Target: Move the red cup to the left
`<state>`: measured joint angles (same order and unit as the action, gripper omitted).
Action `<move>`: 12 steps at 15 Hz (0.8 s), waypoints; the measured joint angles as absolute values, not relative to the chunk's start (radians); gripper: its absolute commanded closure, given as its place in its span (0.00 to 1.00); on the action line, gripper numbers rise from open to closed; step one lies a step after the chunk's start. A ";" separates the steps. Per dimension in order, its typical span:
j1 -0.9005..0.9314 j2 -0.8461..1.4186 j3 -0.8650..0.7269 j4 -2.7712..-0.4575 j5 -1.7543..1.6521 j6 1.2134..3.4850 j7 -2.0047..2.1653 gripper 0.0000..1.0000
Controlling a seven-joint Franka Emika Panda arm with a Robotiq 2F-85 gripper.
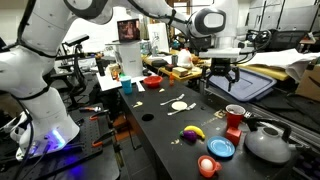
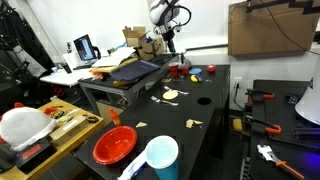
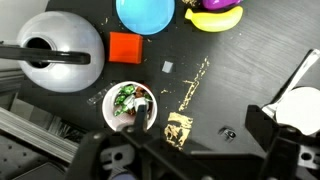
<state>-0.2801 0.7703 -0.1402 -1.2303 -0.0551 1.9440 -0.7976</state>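
Observation:
The red cup's rim (image 1: 228,109) (image 3: 156,107) has a side that faces the white disc and away from the grey kettle. Next, I close my gripper on the rim at that side.
The red cup (image 1: 234,118) stands upright on the black table (image 1: 165,125), near the grey kettle. From above in the wrist view it shows a whitish rim (image 3: 130,105) with small green and red bits inside. It is a small red spot at the table's far end in an exterior view (image 2: 178,70). My gripper (image 1: 222,74) hangs open and empty well above the cup, and it also shows in an exterior view (image 2: 170,41). In the wrist view the gripper (image 3: 196,118) is spread wide, with one finger crossing the cup's rim in the picture.
Around the cup are a grey kettle (image 3: 60,52), a red block (image 3: 125,47), a blue plate (image 3: 145,12) and a banana (image 3: 212,18). A white disc (image 1: 179,104), a red bowl (image 1: 152,82) and a blue cup (image 1: 127,86) sit farther along the table.

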 measured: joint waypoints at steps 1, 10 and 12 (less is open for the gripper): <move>-0.284 0.799 -0.137 -1.196 -0.062 1.944 -0.799 0.00; -0.349 1.036 -0.114 -0.881 -0.063 1.910 -0.843 0.00; -0.359 1.075 -0.108 -0.825 -0.061 1.896 -0.843 0.00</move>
